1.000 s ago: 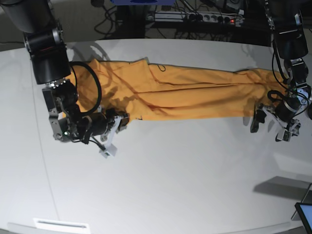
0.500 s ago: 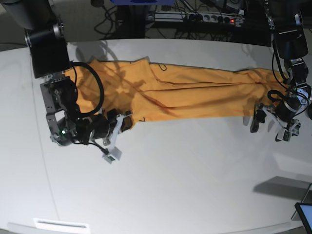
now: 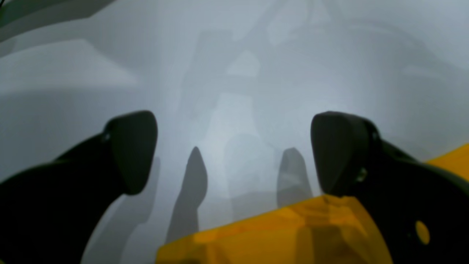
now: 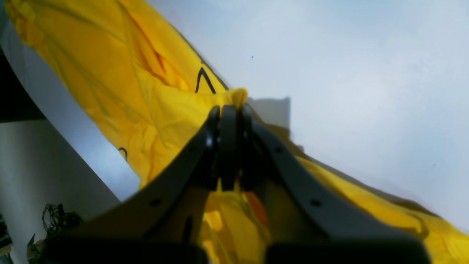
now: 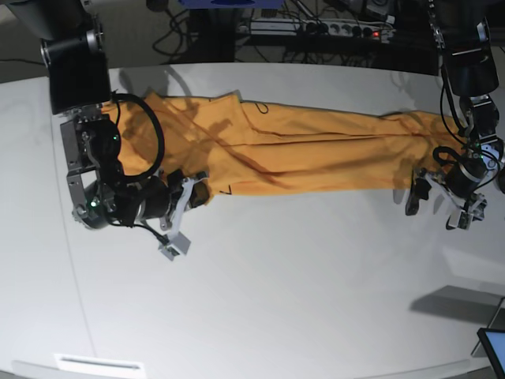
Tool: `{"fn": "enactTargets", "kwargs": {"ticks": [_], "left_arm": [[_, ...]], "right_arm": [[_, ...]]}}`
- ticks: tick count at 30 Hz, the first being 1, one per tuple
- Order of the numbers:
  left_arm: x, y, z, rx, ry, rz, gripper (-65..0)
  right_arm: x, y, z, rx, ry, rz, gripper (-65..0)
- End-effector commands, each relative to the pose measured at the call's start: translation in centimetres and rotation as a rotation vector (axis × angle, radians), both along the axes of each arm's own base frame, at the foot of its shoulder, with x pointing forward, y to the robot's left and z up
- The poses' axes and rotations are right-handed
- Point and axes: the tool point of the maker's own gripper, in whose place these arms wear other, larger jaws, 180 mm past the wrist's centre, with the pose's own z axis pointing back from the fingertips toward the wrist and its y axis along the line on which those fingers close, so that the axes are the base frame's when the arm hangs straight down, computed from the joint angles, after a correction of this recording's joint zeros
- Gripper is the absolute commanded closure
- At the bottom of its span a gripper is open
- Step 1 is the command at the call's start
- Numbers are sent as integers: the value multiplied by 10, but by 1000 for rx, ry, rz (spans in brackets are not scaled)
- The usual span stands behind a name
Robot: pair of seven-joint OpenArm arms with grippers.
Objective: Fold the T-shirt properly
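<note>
The folded layer over the black print has just a small nub in my right gripper, so I should open, take that layer's corner (image 4: 237, 95) and pull it back.
The orange-yellow T-shirt (image 5: 316, 150) lies as a long creased band across the far half of the white table (image 5: 300, 292). My right gripper (image 5: 192, 193), on the left of the base view, is shut on a pinch of the shirt's near edge. The right wrist view shows the right gripper (image 4: 229, 110) with its black jaws pressed together and a small nub of T-shirt (image 4: 146, 91) poking out above them. My left gripper (image 5: 436, 207) is open just off the shirt's right end. In the left wrist view the left gripper (image 3: 234, 150) has bare table between its fingers (image 3: 132, 150), with T-shirt (image 3: 285, 231) cloth below.
A power strip and cables (image 5: 331, 30) lie beyond the table's far edge. A dark screen corner (image 5: 493, 347) shows at the lower right. A white label (image 5: 99, 364) lies at the near left edge.
The arm on the left of the base view has swung its forearm back and up, keeping its pinch on the shirt edge. The open left gripper has not moved.
</note>
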Motion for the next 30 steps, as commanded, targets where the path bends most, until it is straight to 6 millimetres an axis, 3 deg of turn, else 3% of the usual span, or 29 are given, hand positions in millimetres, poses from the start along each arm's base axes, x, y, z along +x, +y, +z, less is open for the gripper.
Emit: {"fn": "enactTargets", "kwargs": {"ticks": [1, 8, 9, 12, 14, 17, 21, 23, 28, 30], "left_arm": [[10, 9, 23, 11, -66, 6, -650], [10, 9, 23, 12, -65, 7, -650], [10, 9, 23, 12, -65, 7, -650], [10, 9, 24, 12, -66, 7, -650], [10, 9, 24, 12, -66, 7, -650], [11, 9, 24, 12, -68, 7, -650], [11, 9, 24, 12, -68, 7, -650], [10, 9, 24, 12, -66, 7, -650], [10, 9, 24, 12, -66, 7, -650], [10, 9, 24, 12, -66, 7, -650]], "right_arm": [[12, 3, 15, 24, -51, -3, -13], [13, 2, 16, 25, -52, -5, -25], [13, 2, 16, 25, -52, -5, -57], [14, 2, 16, 32, -57, -12, -247], [16, 3, 18, 41, -68, -20, -312], [15, 2, 9, 40, -38, -27, -263], [13, -3, -10, 33, 24, -48, -84], [14, -3, -13, 37, 27, -58, -113], [17, -2, -11, 43, 9, -65, -300], [20, -2, -8, 43, 0, -65, -321]]}}
